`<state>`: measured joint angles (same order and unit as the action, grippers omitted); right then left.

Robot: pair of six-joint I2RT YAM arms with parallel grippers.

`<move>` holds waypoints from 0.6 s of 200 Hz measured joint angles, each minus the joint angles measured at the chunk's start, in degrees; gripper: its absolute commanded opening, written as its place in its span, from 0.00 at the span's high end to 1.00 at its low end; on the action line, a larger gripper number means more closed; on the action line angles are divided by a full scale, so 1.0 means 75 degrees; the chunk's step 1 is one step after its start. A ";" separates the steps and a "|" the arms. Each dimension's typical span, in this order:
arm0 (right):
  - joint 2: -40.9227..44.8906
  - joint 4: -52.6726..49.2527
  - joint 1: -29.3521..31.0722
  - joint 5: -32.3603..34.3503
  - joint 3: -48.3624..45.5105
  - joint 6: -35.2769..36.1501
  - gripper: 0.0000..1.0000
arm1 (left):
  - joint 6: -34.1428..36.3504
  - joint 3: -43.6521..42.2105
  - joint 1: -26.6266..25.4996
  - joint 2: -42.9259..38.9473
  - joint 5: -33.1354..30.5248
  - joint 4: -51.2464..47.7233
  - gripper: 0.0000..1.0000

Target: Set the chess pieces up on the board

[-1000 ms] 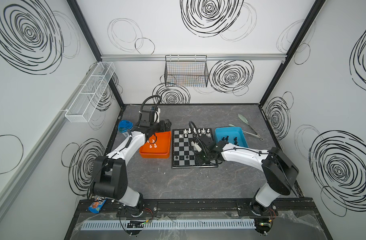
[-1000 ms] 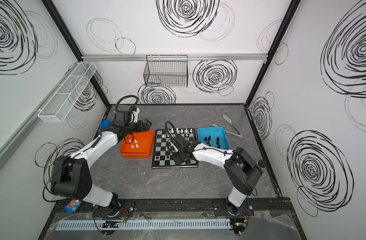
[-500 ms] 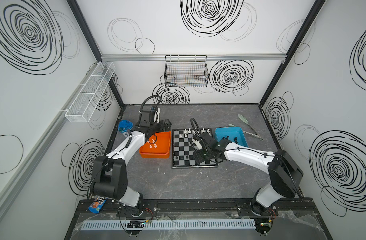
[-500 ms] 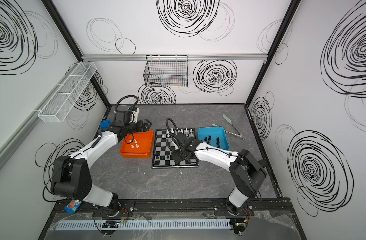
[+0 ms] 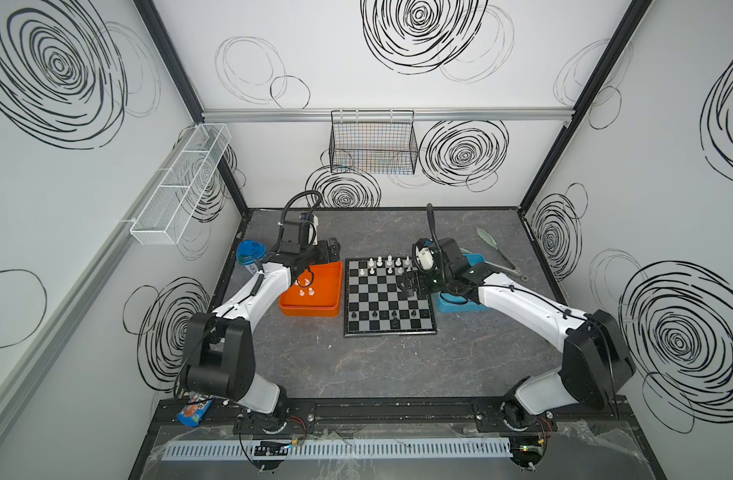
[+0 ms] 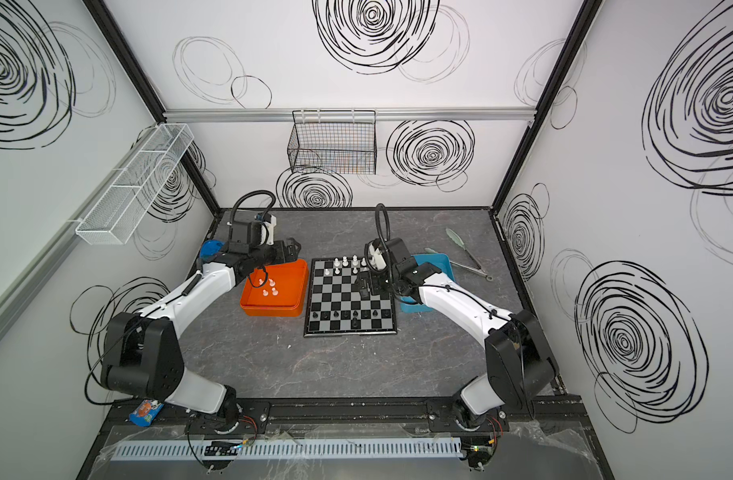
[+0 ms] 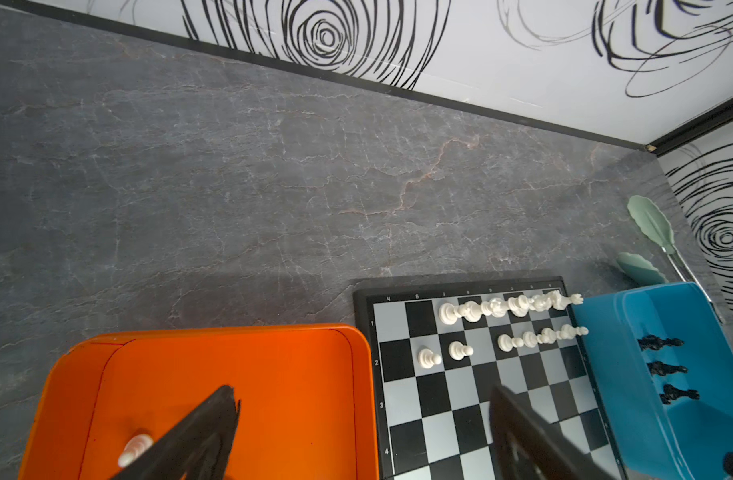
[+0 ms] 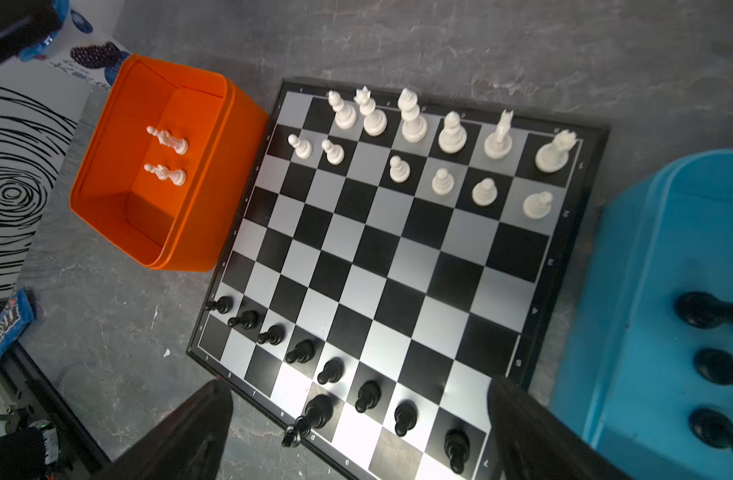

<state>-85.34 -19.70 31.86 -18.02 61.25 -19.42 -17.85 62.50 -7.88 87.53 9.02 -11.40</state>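
I need to next close my left gripper around the upper part of the white chess piece (image 5: 308,281) in the orange tray, just past the white pieces that are nearer.
The board (image 5: 373,291) (image 6: 335,297) lies mid-table. White chess pieces (image 5: 387,262) (image 8: 410,120) stand in its two far rows, with some squares empty; black pawns (image 5: 381,314) (image 8: 331,370) line the near side. A black king (image 8: 315,411) stands free on the nearest row. My right gripper (image 5: 408,286) (image 8: 358,384) hovers open above the board's right half, with nothing between its fingers. My left gripper (image 5: 329,249) (image 7: 362,390) hangs open and empty over the far corner of the orange tray (image 5: 308,311) (image 7: 190,332).
Loose white pieces (image 5: 306,291) (image 8: 167,141) lie in the orange tray. The blue tray (image 6: 439,259) (image 8: 647,249), right of the board, holds black pieces (image 8: 710,311). Green-tipped tongs (image 5: 498,257) lie far right; a blue-lidded cup (image 5: 250,251) stands far left.
My right gripper has opened and drawn up and back from the board's near rows, leaving the black king standing. The left arm has not moved.
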 measured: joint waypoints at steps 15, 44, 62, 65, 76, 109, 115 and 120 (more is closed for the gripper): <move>-0.0009 0.0050 -0.0207 -0.0125 0.0102 0.0076 0.00 | -0.0233 -0.0003 0.0041 -0.0041 -0.0210 -0.0239 0.03; -0.0087 0.0236 -0.0603 -0.0379 0.0291 0.0227 0.00 | -0.0731 -0.0032 0.0344 -0.0157 -0.0449 -0.0627 0.01; -0.0149 0.0277 -0.0828 -0.0504 0.0291 0.0332 0.00 | -0.1008 -0.0047 0.0609 -0.0152 -0.0583 -0.0886 0.01; -0.0157 0.0277 -0.0860 -0.0519 0.0291 0.0344 0.00 | -0.1043 -0.0047 0.0638 -0.0149 -0.0592 -0.0927 0.01; -0.0184 0.0280 -0.0968 -0.0571 0.0289 0.0399 0.00 | -0.1201 -0.0047 0.0743 -0.0105 -0.0647 -0.1055 0.02; -0.0187 0.0341 -0.1180 -0.0755 0.0160 0.0551 0.00 | -0.1545 -0.0032 0.0822 0.0379 -0.0667 -0.1262 0.02; -0.0187 0.0344 -0.1221 -0.0790 0.0114 0.0574 0.00 | -0.1585 -0.0032 0.0813 0.0487 -0.0670 -0.1303 0.03; -0.0187 0.0344 -0.1253 -0.0816 0.0073 0.0595 0.00 | -0.1612 -0.0032 0.0801 0.0565 -0.0670 -0.1341 0.03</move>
<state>-86.74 -17.12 22.46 -24.14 61.80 -14.96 -29.93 62.26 -1.87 91.77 3.99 -21.45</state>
